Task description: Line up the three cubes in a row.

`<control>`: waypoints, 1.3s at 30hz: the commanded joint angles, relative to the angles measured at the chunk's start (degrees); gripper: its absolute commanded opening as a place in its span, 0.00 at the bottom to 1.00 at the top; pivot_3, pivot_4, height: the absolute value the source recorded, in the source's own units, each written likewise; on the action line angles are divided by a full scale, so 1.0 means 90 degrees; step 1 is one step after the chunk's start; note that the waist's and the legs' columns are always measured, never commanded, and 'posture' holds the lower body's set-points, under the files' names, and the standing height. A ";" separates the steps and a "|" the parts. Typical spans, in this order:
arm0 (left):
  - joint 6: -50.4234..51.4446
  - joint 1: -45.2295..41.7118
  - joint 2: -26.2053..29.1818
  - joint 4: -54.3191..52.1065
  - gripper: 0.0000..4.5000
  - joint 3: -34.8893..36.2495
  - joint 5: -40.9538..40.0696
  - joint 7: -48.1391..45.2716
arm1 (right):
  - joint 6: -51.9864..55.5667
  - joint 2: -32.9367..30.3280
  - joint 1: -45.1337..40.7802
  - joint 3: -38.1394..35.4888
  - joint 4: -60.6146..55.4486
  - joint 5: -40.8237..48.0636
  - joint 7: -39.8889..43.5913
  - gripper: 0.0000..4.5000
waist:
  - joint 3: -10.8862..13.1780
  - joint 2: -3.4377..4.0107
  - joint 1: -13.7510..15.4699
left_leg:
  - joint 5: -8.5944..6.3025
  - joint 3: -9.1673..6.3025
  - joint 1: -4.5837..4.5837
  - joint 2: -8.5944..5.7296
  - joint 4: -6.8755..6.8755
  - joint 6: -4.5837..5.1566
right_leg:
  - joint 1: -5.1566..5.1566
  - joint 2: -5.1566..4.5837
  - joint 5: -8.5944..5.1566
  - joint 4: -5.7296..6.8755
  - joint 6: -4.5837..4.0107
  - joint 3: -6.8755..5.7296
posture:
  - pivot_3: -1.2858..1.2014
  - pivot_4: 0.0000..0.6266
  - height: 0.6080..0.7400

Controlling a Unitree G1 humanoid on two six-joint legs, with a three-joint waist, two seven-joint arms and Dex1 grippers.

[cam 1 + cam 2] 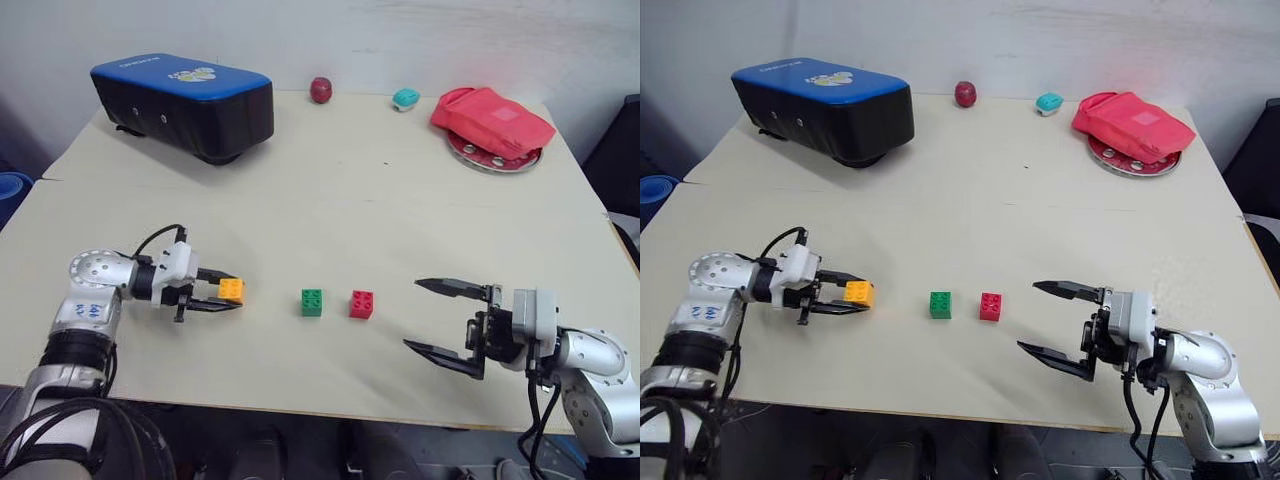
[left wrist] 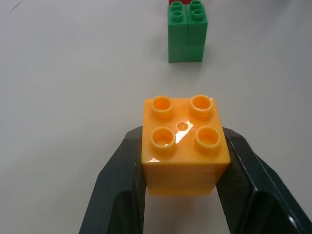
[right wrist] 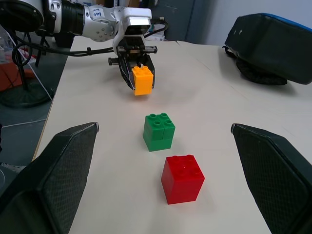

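Observation:
Next, I let go of the orange-yellow cube with my left gripper on the table point(image 1: 264, 299) point(image 2: 185, 87) beside the green cube, opposite the red cube. The orange-yellow cube is held just above the table.
My left gripper point(image 1: 232, 292) is shut on the orange-yellow cube point(image 1: 231, 290), holding it studs up just above the table. It points toward the green cube point(image 1: 312, 302), which lies a short gap further right. The red cube point(image 1: 361, 304) sits close beside the green one, on its right, and both rest on the table studs up. In the left wrist view the black fingers point(image 2: 122, 185) press both sides of the orange-yellow cube point(image 2: 184, 146), with the green cube point(image 2: 186, 31) ahead. My right gripper point(image 1: 412, 314) stands open and empty right of the red cube point(image 3: 183, 178), facing it.
A blue-topped black case point(image 1: 185, 105) lies at the back left. A dark red ball point(image 1: 320, 89) and a small teal object point(image 1: 405, 98) sit along the far edge. A red pouch point(image 1: 492, 122) rests on a metal plate point(image 1: 490, 163) at the back right.

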 commanded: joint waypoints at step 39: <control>-0.0391 -0.0034 0.0110 0.0262 0.78 -0.0739 -0.0294 -0.0645 | -0.0991 0.0086 0.0888 -0.0353 0.0048 0.0003 0.0188 1.00 | -0.0002 -0.0003 -0.0004 | 0.0000 -0.0002 0.0011 0.0001 0.0011 0.0001 | 0.0007 0.0001 0.0001 0.0018 0.0002 0.0003 | 0.52 0.24 1.00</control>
